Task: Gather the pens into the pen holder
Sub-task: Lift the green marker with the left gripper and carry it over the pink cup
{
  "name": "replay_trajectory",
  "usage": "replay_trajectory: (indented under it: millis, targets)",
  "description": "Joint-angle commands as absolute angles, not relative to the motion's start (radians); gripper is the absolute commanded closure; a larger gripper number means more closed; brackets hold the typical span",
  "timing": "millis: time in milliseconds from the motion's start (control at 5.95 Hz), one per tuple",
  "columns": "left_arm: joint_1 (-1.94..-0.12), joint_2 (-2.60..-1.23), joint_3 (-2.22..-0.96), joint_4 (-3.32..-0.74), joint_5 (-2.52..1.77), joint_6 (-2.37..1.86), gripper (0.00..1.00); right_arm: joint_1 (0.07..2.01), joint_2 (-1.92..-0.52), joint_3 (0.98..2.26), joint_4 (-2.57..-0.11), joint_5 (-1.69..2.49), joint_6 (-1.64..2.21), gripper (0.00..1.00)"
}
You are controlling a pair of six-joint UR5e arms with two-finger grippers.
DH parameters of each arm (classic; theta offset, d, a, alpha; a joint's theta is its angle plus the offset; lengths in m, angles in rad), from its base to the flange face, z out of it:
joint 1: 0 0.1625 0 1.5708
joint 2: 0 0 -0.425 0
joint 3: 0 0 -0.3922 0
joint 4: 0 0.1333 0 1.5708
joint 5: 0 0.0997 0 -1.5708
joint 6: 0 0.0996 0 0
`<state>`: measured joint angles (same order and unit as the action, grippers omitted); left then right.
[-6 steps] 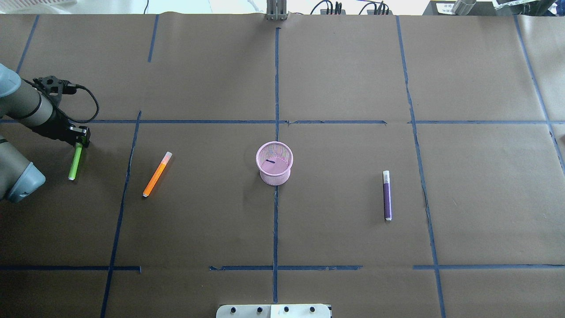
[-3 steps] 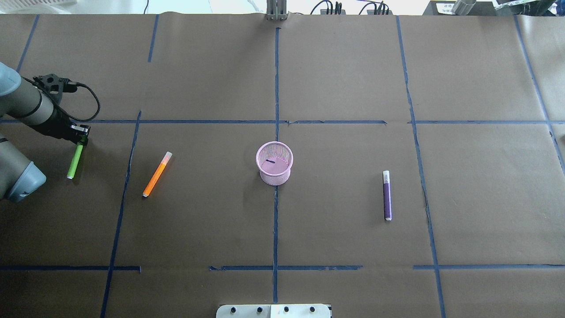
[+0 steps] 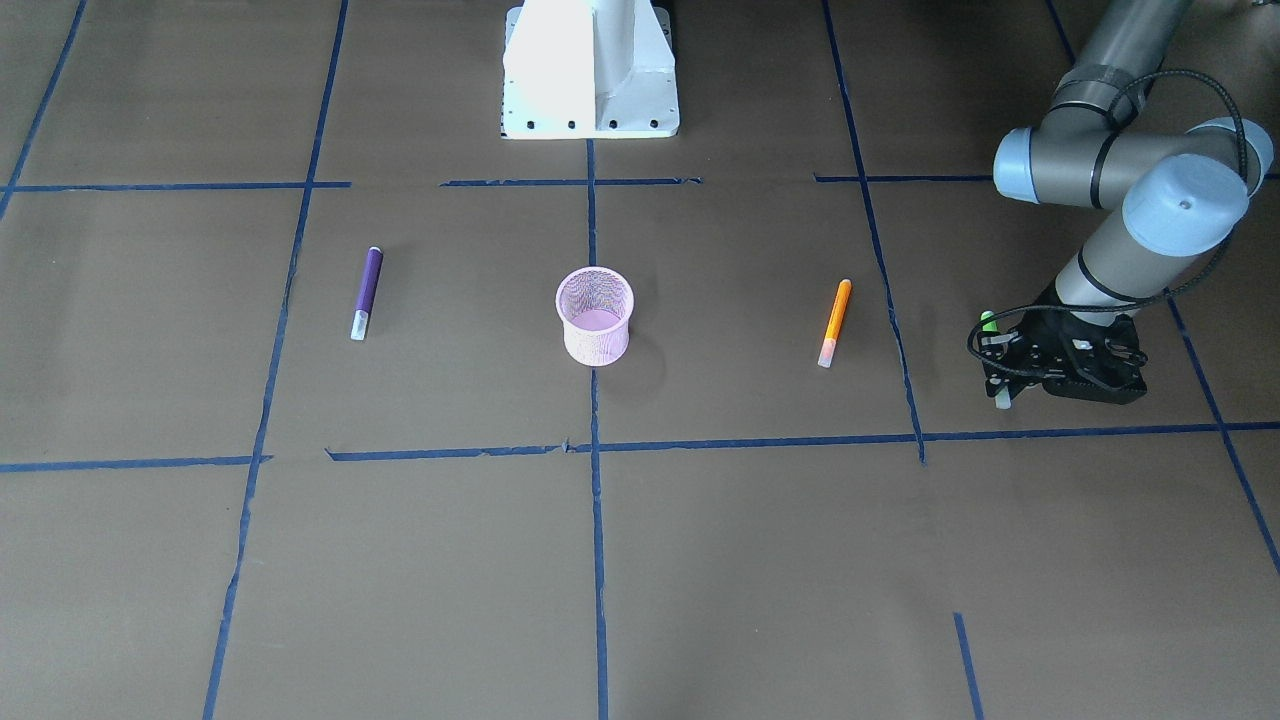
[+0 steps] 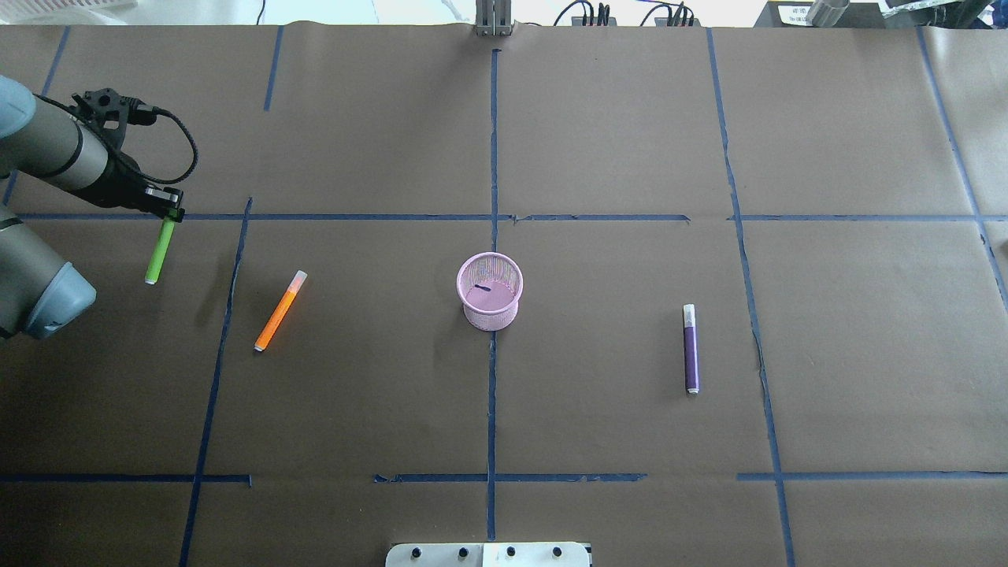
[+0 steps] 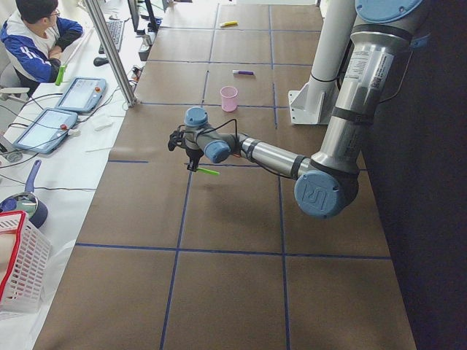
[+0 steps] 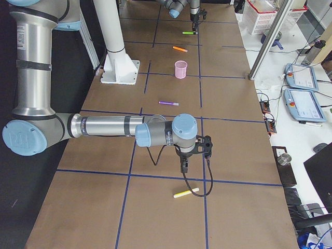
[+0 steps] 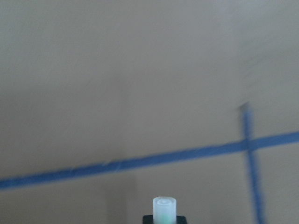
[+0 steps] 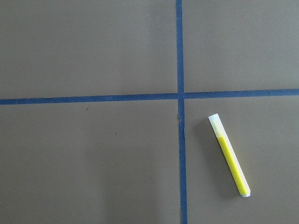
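My left gripper is to let go of the green pen inside the pink mesh pen holder (image 3: 595,308) that stands at the middle of the table.
My left gripper (image 4: 167,214) is shut on the cap end of the green pen (image 4: 160,252), which hangs above the table at the far left. The left wrist view shows its pale cap (image 7: 165,209) end-on. An orange pen (image 4: 279,311) lies flat between that gripper and the pink mesh pen holder (image 4: 490,315), which stands upright at the table's middle. On the other side of the holder lies a purple pen (image 4: 691,349). My right gripper (image 6: 183,167) shows only in the exterior right view, far from the holder, and I cannot tell its state.
A yellow pen (image 8: 229,155) lies on the brown paper close to my right gripper, beside a crossing of blue tape lines (image 8: 180,96). The robot's white base (image 3: 590,70) stands at the table's near edge. A person (image 5: 40,36) sits at a side desk.
My left gripper has risen and moved away from the robot and a little toward the middle, carrying the green pen off the table. The other pens and the holder have not moved.
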<state>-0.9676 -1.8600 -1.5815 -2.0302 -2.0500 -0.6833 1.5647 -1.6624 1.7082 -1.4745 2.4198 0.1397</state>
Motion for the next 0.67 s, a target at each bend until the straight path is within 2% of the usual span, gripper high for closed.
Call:
replay_trajectory:
  millis: [0,168,504]
  targets:
    - [-0.959,-1.987,-1.679,-2.042,-1.831,-0.669,1.00,1.565,-1.663,1.707,-1.474,2.418,0.132,0.00]
    - [-0.906,-2.062,-1.706,-2.051,-1.819,-0.657,1.00,1.565,-1.663,1.707,-1.476,2.421,0.135,0.00]
    - [-0.751,-2.062,-1.687,-2.486,-1.741,-0.595,1.00,1.565,-1.663,1.704,-1.476,2.448,0.137,0.00]
